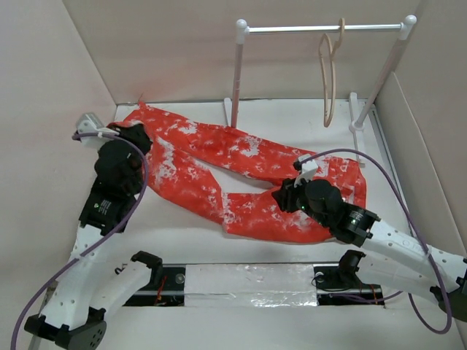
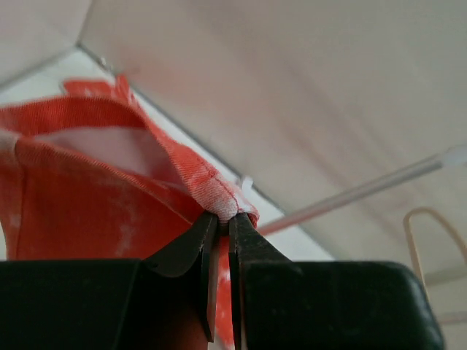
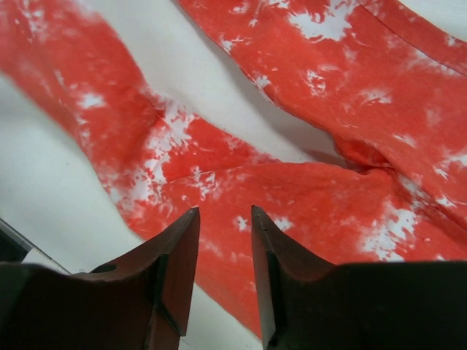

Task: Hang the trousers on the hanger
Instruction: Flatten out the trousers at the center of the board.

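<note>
Next, my left gripper lays the hem down and leaves it on the white table floor (image 1: pixel 122 180) by the beige side, at a spot nearer than the far leg.
The orange-red trousers (image 1: pixel 219 164) with white splotches lie spread across the white table floor, waist at the far right and two legs running left. My left gripper (image 1: pixel 139 135) is shut on the hem of the nearer leg; the pinched edge shows in the left wrist view (image 2: pixel 222 204). My right gripper (image 1: pixel 283 197) is open and hovers just above the nearer leg (image 3: pixel 292 197), holding nothing. The pale beige hanger (image 1: pixel 330 73) hangs by its hook from the metal crossbar at the back; part of it shows in the left wrist view (image 2: pixel 430 240).
A white tube rack (image 1: pixel 237 69) with a metal crossbar (image 1: pixel 321 28) stands at the back. Beige walls (image 1: pixel 44 95) enclose the table on the left, back and right. A taped slot (image 1: pixel 248 284) runs along the near edge between the arm bases.
</note>
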Robot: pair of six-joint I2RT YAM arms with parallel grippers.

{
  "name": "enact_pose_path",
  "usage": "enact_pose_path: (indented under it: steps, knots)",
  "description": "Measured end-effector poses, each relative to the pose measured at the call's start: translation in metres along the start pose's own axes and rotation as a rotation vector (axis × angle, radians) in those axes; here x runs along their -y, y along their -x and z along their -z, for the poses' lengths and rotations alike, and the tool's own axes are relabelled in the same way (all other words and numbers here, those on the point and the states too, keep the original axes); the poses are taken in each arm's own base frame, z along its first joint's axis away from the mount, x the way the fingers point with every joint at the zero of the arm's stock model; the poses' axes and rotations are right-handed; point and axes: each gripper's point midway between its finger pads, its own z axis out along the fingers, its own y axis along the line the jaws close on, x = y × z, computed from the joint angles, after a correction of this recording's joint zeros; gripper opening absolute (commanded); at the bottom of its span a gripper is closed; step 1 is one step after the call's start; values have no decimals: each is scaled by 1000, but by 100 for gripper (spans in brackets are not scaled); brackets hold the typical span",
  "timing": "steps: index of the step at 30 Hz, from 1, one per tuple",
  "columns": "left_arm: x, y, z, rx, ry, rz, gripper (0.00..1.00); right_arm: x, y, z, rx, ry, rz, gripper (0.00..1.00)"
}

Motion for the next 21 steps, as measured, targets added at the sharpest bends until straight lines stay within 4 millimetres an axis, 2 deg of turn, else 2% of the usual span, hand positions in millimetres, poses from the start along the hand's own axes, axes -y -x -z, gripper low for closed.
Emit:
enact_pose_path:
  steps: [3, 6, 10, 12, 15, 18, 19, 21]
  knots:
    - [13, 43, 0, 110, 13, -45, 0, 8, 2, 3, 8, -20, -11, 46]
    - [9, 64, -9, 177, 79, -104, 0, 15, 2, 2, 7, -40, -15, 46]
    - [-22, 54, -31, 173, 207, -194, 0, 22, 0, 4, -4, -63, -20, 46]
    - [-47, 37, -45, 137, 281, -241, 0, 24, 0, 6, -2, -69, -23, 46]
    - [-87, 22, -56, 92, 394, -287, 0, 34, 0, 8, 9, -102, -45, 53]
    - [-123, 18, -60, 75, 482, -278, 0, 52, -1, 7, 11, -163, -77, 47]
    - [-136, 19, -61, 75, 509, -266, 0, 59, -3, 6, 8, -183, -89, 41]
    - [-162, 20, -63, 70, 561, -238, 0, 71, -8, 5, -3, -216, -115, 35]
